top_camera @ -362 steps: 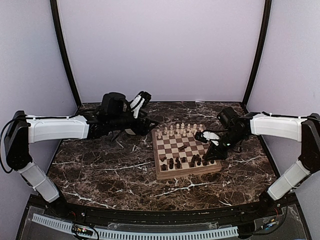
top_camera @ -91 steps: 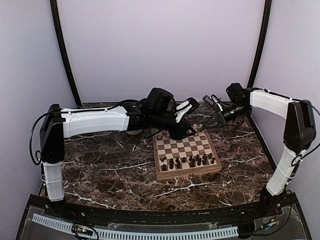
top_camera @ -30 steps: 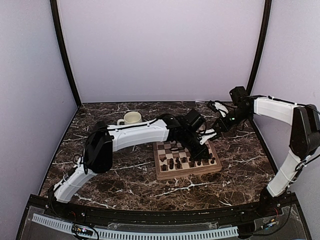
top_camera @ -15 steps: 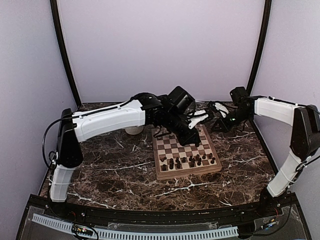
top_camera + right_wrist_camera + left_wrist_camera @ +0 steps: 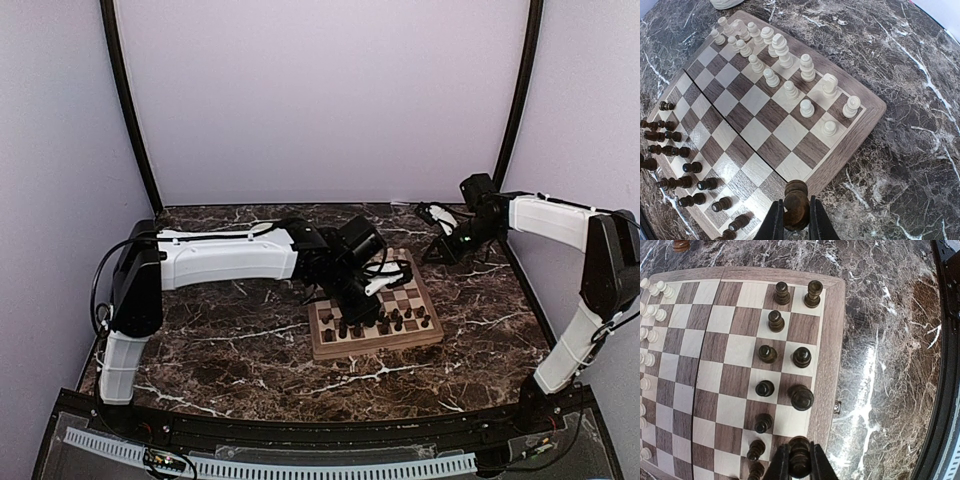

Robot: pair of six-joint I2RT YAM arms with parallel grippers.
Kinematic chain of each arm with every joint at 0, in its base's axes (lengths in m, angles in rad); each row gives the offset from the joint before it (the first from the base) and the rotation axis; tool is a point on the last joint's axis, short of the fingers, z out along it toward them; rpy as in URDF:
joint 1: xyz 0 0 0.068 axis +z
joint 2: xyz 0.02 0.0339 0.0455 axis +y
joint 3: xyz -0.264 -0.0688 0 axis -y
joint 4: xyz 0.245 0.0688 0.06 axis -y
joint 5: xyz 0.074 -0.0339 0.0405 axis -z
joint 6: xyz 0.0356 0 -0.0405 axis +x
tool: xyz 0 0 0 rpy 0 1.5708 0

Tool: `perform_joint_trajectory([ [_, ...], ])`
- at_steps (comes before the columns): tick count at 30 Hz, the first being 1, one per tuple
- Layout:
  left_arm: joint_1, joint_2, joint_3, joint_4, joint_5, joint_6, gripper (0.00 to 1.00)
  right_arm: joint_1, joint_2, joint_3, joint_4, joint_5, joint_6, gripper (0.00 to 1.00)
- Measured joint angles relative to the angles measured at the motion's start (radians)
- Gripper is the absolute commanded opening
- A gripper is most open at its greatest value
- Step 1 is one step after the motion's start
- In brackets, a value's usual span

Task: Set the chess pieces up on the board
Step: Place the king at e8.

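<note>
Next, my right gripper releases the brown piece in the board's near row [image 5: 412,326], next to the corner piece on the gripper's side.
The board [image 5: 375,345] lies right of the table's middle. In the left wrist view, dark chess pieces [image 5: 801,356] stand in the two rows along the board's near rim [image 5: 832,340], and cream ones [image 5: 649,359] line the far side. My left gripper [image 5: 800,447] is shut on a dark piece [image 5: 800,460] and hovers over the near rows; from above the left gripper [image 5: 378,287] sits over the board's middle. My right gripper [image 5: 795,202] is shut on a brown piece [image 5: 796,210] just off the board's corner [image 5: 860,130], and in the top view the right gripper [image 5: 436,250] is beyond the far right corner. Cream pieces [image 5: 790,89] fill two rows.
A cream mug [image 5: 726,4] stands on the marble beyond the board's far left corner. The left arm [image 5: 230,258] stretches across the table's middle and covers the board's far left part.
My left arm has swung back from the board's far side toward its near rows, carrying the dark piece. The right arm has moved to beyond the board's far right corner.
</note>
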State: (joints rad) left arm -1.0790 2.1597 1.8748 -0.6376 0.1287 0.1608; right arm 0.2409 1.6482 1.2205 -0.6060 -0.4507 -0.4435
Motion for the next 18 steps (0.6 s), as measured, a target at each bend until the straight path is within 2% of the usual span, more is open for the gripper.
perform_joint_trajectory([
  [18,-0.001,0.049,-0.004,0.058,0.003,0.005,0.0,0.0,0.0,-0.001,0.0,0.0,0.0,0.04],
])
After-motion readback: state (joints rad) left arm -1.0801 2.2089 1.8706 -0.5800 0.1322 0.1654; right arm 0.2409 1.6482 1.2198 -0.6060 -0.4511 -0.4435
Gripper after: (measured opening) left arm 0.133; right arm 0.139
